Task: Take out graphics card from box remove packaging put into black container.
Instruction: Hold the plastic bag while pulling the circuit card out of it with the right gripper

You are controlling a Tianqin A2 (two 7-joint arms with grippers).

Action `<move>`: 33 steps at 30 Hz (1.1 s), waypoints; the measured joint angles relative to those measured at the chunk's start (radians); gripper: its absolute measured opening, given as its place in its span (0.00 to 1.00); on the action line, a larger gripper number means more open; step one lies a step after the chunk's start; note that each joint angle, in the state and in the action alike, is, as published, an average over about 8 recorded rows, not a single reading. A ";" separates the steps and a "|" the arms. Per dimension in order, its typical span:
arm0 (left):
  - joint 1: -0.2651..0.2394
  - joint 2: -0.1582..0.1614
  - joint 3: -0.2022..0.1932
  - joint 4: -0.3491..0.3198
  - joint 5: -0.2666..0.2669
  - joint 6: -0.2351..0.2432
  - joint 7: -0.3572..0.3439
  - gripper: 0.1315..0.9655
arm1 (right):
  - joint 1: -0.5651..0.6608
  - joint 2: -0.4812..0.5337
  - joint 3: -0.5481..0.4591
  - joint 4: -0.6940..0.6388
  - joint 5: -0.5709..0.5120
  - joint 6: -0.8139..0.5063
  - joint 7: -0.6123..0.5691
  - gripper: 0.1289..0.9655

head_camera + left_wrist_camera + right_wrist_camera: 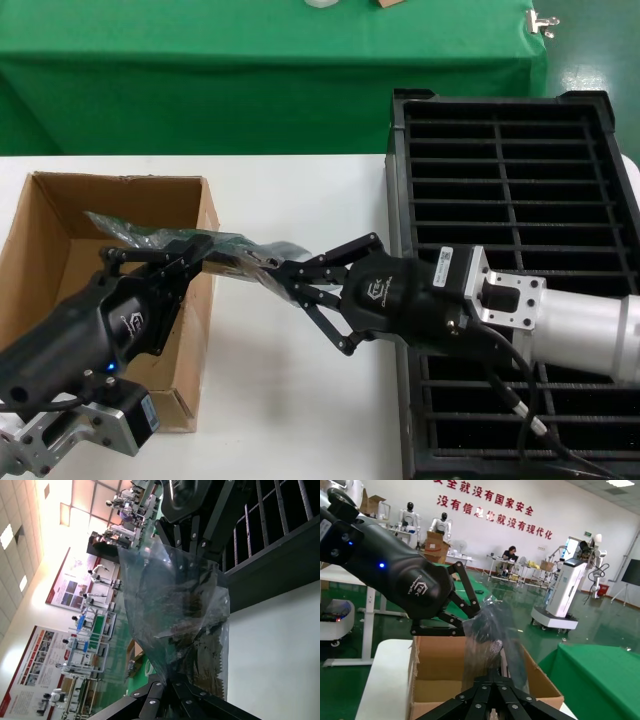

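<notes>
The robot's right gripper is shut on the packaging's end beside the graphics card's metal bracket, so it should open, reach further in and close around the card [240, 262].
The packaging [238, 246], a crinkly translucent bag, hangs stretched in the air over the right wall of the box [60, 250]. The graphics card [192, 630] shows as a dark shape inside it. My left gripper [205, 246] is shut on the bag's end over the box. In its own wrist view the left gripper [172, 682] pinches the bag's edge. My right gripper [272, 268] is shut on the opposite end, between the box and the black container [400, 200]. In the right wrist view the right gripper [495, 676] closes on the packaging [487, 640], facing the left gripper [470, 616].
The open cardboard box [435, 665] stands at the white table's [290, 400] left front. The slotted black crate fills the right side, under my right forearm. A green-covered table [250, 70] runs along the back.
</notes>
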 joint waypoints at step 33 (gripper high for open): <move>0.000 0.000 0.000 0.000 0.000 0.000 0.000 0.01 | 0.012 -0.035 0.012 -0.051 0.001 -0.008 -0.051 0.20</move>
